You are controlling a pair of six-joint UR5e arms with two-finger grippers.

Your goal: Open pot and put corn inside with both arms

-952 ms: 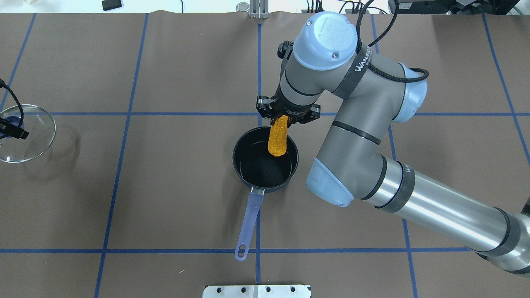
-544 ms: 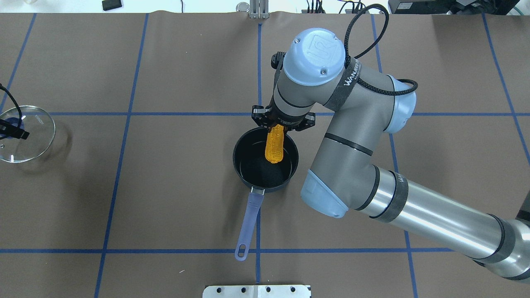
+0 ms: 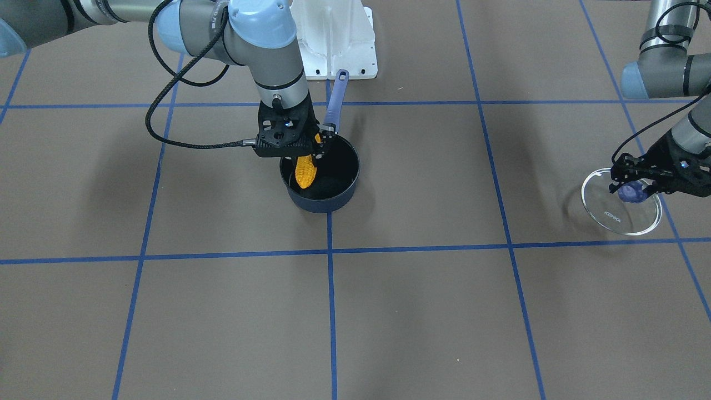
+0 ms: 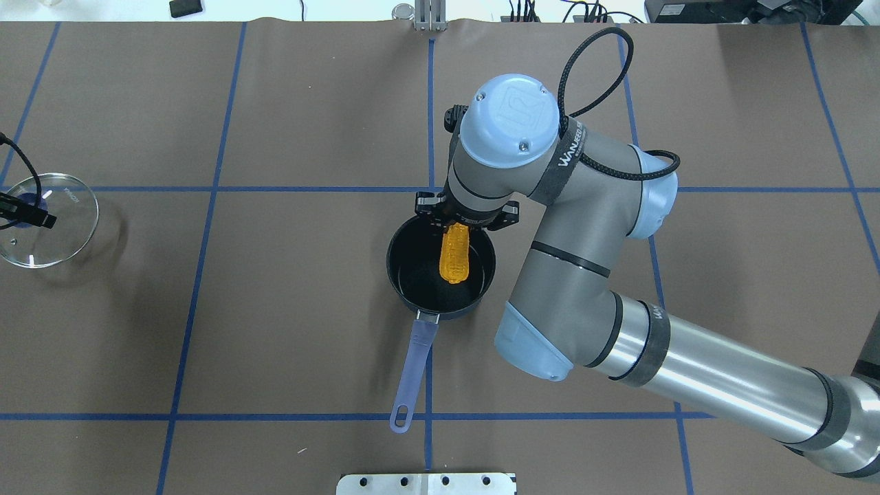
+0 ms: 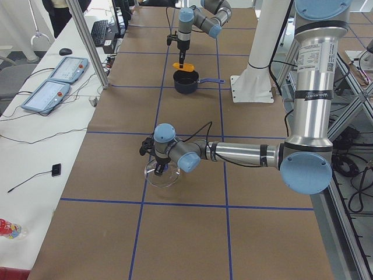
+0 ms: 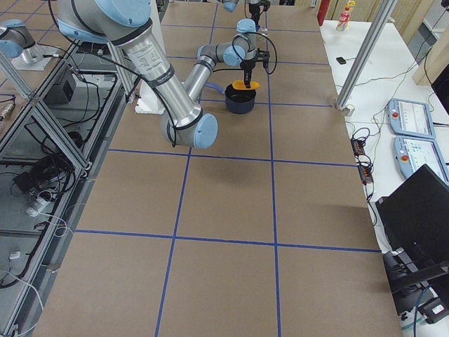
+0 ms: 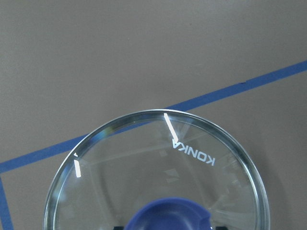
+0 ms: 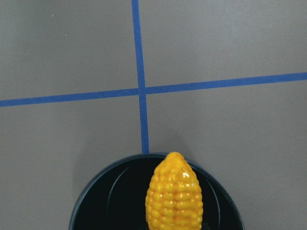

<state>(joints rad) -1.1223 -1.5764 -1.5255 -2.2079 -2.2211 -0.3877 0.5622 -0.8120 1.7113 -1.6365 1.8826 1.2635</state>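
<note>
I need to release the glass lid on the table (image 3: 596, 204) (image 7: 183, 212) from my left gripper, setting it free near the blue tape crossing, toward the navy pot.
The navy pot (image 4: 397, 275) stands open at the table's middle, its periwinkle handle (image 4: 412, 371) pointing toward the robot. It also shows in the front view (image 3: 328, 204). My right gripper (image 4: 459, 221) is shut on the middle of the orange-yellow corn (image 4: 454, 258) and holds it roughly level over the pot's far rim, not yet inside. The corn also shows in the front view (image 3: 305, 171) and the right wrist view (image 8: 173, 201). My left gripper (image 4: 27, 214) is shut on the blue knob (image 7: 168, 215) of the glass lid (image 4: 65, 227) at the far left, low over the table.
The white base block (image 4: 426, 483) sits at the near edge behind the pot handle. Blue tape lines grid the brown table cover. A small black object (image 4: 185, 8) lies past the far edge. Operator consoles (image 5: 58, 81) stand on the side bench.
My right gripper has come toward the robot and lower, carrying the corn down toward the pot. The lid in my left gripper has shifted slightly.
</note>
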